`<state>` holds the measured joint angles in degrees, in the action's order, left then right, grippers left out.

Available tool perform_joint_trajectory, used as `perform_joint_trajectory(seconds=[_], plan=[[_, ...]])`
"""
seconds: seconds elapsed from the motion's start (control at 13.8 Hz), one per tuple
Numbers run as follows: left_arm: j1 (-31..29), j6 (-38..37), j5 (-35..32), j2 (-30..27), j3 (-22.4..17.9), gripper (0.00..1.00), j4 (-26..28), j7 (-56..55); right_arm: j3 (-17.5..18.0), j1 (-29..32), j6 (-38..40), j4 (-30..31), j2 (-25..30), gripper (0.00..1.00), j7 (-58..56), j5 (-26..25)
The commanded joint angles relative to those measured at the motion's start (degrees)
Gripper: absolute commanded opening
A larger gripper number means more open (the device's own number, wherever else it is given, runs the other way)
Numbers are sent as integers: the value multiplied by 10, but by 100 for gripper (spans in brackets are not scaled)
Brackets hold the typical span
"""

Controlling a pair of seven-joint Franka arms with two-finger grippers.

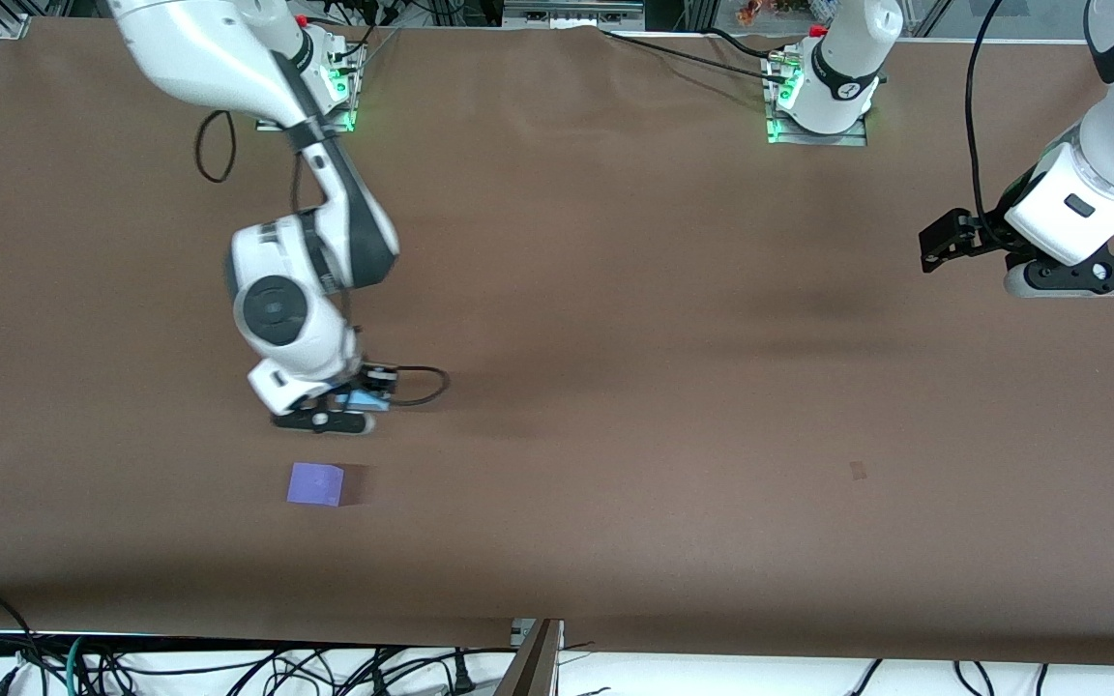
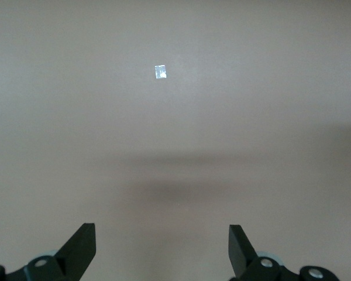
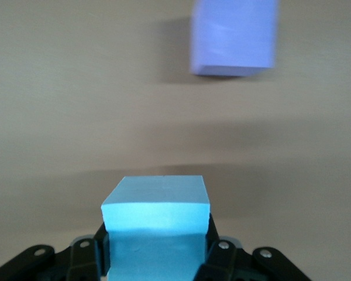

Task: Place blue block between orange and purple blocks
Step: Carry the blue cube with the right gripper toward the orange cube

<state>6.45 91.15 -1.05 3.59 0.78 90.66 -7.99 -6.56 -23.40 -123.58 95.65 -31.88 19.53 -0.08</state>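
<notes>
Next, my right gripper lets go of the blue block so that it rests on the table a short gap straight [image 1: 318,364] behind the purple block.
My right gripper [image 1: 325,418] is shut on the light sky-blue block [image 1: 361,398], low over the table toward the right arm's end. In the right wrist view the blue block [image 3: 155,225] sits between the jaws of the right gripper [image 3: 157,249]. The pale violet-purple block [image 1: 315,483] lies on the table a little nearer to the front camera than that gripper, and it also shows in the right wrist view [image 3: 234,38]. The orange block is not in view. My left gripper [image 1: 1094,278] waits open and empty over the left arm's end of the table, and its own view shows it open [image 2: 162,249].
The brown table [image 1: 615,338] carries a small pale mark [image 1: 858,471] toward the left arm's end, which the left wrist view shows as a white speck [image 2: 160,72]. A black cable [image 1: 426,385] loops out beside the right gripper. Cables hang below the table's front edge.
</notes>
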Motion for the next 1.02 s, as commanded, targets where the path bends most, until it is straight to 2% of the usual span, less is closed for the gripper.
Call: perform_joint_trajectory(seconds=[0.0,0.15,0.36,0.8,0.95], plan=[[11,-17,5,5,-10,100,-29,6,8,25,-8,87,45,15,-45,1],[8,-32,4,5,-10,100,-43,7,4,38,-15,136,66,15,-90,2],[6,-33,3,6,-13,100,-65,7,5,54,-72,190,80,16,-115,2],[1,-28,6,8,-11,100,-69,10,6,53,-142,232,74,16,-106,15],[4,-28,4,14,-10,100,-68,8,7,53,-144,233,74,18,-100,16]])
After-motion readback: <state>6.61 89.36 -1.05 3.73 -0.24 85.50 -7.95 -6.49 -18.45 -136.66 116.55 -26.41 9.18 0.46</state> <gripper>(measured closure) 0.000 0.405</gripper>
